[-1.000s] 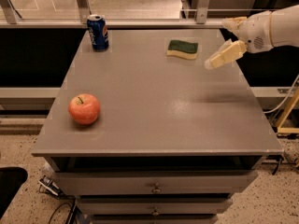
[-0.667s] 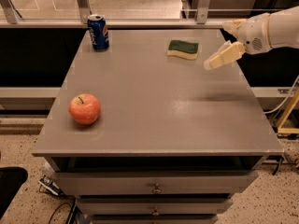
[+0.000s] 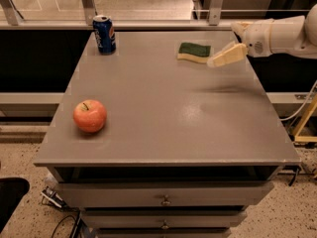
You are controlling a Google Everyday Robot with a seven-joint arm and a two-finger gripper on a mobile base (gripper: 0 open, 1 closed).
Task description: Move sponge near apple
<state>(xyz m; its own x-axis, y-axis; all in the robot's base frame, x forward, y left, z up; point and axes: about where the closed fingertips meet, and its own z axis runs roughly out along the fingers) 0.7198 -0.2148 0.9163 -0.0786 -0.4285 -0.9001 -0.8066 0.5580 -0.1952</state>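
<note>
The robot's gripper should close on the end of the sponge [image 3: 205,57] that is nearest the white arm and farthest from the blue soda can.
The sponge [image 3: 194,52], dark green on top with a pale yellow base, lies flat at the far right of the grey table top [image 3: 163,113]. The red-orange apple [image 3: 90,115] sits near the front left edge, far from the sponge. My gripper [image 3: 222,44] comes in from the right on a white arm and hovers just right of the sponge, a little above the table. It is open and empty, with its lower fingertip [image 3: 213,61] close to the sponge's right end.
A blue soda can [image 3: 104,33] stands upright at the far left corner. Drawers [image 3: 166,197] run under the table front. A railing and posts stand behind the table, and a yellow frame [image 3: 307,120] stands at the right.
My gripper has moved a little to the left and toward the back, closer to the sponge. The sponge, apple and can have not moved.
</note>
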